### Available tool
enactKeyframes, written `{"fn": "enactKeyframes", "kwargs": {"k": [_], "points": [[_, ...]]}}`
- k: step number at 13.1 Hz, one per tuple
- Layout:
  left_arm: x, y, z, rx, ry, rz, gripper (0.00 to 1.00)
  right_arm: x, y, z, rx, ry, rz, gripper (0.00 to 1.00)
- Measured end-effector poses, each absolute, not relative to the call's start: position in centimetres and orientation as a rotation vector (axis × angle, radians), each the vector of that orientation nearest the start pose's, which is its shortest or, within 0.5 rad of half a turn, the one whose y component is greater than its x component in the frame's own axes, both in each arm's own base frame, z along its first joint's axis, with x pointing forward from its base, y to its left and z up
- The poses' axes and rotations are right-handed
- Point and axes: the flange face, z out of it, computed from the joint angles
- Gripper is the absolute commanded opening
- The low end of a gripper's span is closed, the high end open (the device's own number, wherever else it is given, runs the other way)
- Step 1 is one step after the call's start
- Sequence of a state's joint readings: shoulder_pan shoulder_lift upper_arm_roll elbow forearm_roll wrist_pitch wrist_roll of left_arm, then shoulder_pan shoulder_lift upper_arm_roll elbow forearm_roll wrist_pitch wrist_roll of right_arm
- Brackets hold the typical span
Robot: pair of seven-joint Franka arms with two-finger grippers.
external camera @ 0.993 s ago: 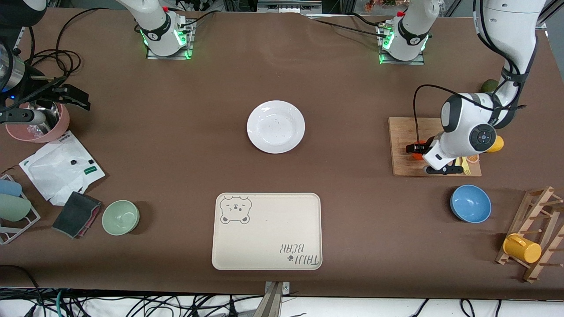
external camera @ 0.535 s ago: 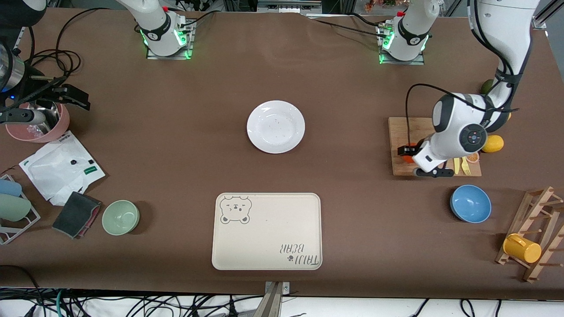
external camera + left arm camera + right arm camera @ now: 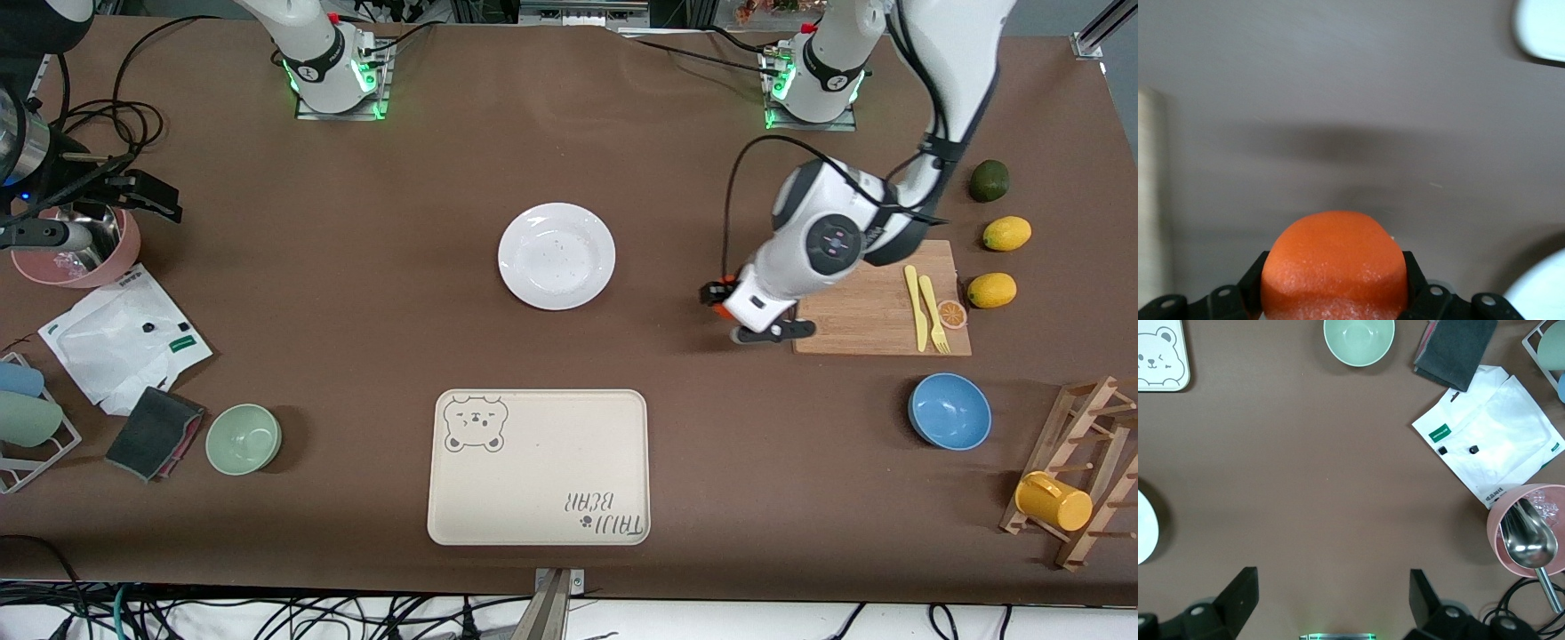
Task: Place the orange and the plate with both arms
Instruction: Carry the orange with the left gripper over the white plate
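Note:
My left gripper is going to let go of the orange, now held over bare table, near the middle of the empty white plate [image 3: 567,246].
The orange [image 3: 724,284] is small, round and bright, and it sits gripped between my left gripper's fingers. It fills the lower middle of the left wrist view [image 3: 1335,260]. My left gripper [image 3: 722,295] is shut on it in the air, over bare table between the wooden cutting board [image 3: 876,302] and the white plate [image 3: 556,255]. The plate lies at the table's middle and is empty; its edge shows in the right wrist view [image 3: 1145,528]. My right gripper [image 3: 1331,590] is open and empty, high over the table near its own base.
The cutting board carries a yellow knife, a yellow fork and an orange slice [image 3: 952,313]. Two lemons [image 3: 991,290] and an avocado [image 3: 989,180] lie beside it. A beige bear-print tray [image 3: 539,467], blue bowl [image 3: 949,411], green bowl [image 3: 244,438], pink bucket [image 3: 76,258] and mug rack [image 3: 1080,476] stand around.
My left gripper has carried the orange off the cutting board toward the plate, uncovering the board, the lemons and the avocado. The right arm has not moved.

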State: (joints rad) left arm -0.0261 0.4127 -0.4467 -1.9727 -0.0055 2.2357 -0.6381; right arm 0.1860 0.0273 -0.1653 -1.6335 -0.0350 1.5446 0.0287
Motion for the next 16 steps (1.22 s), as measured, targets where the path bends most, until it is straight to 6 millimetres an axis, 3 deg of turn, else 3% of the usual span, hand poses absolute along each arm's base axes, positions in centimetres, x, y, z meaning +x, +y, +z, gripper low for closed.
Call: {"fn": "enactKeyframes", "kwargs": {"k": [3,5,8,11,13,15,16], "points": [[51.3,-36.4,27.1,-3.206,-0.426,0.33,0.07,55.6,0.8,57.8,-3.179,0.012,0.185,1.0],[50.2,-41.6,25.9,-3.205,-0.494,0.368,0.07,55.5,0.8,57.7,-3.178,0.013,0.192,1.0],[50.0,-45.6,23.9,-3.201,-0.574,0.424,0.07,55.5,0.8,57.6,-3.178,0.014,0.198,1.0],[46.2,-49.6,21.6,-3.159,-0.568,0.483,0.15,55.7,0.8,57.1,-3.179,0.017,0.212,1.0],[43.6,-51.4,19.7,-3.124,-0.543,0.499,0.32,56.0,0.9,56.4,-3.179,-0.003,0.235,1.0],[43.2,-51.7,18.8,-3.11,-0.536,0.501,1.0,56.6,1.4,54.7,-3.175,-0.074,0.283,1.0],[43.4,-51.6,18.8,-3.11,-0.542,0.497,1.0,56.9,1.8,53.7,-3.172,-0.106,0.312,1.0]]}}
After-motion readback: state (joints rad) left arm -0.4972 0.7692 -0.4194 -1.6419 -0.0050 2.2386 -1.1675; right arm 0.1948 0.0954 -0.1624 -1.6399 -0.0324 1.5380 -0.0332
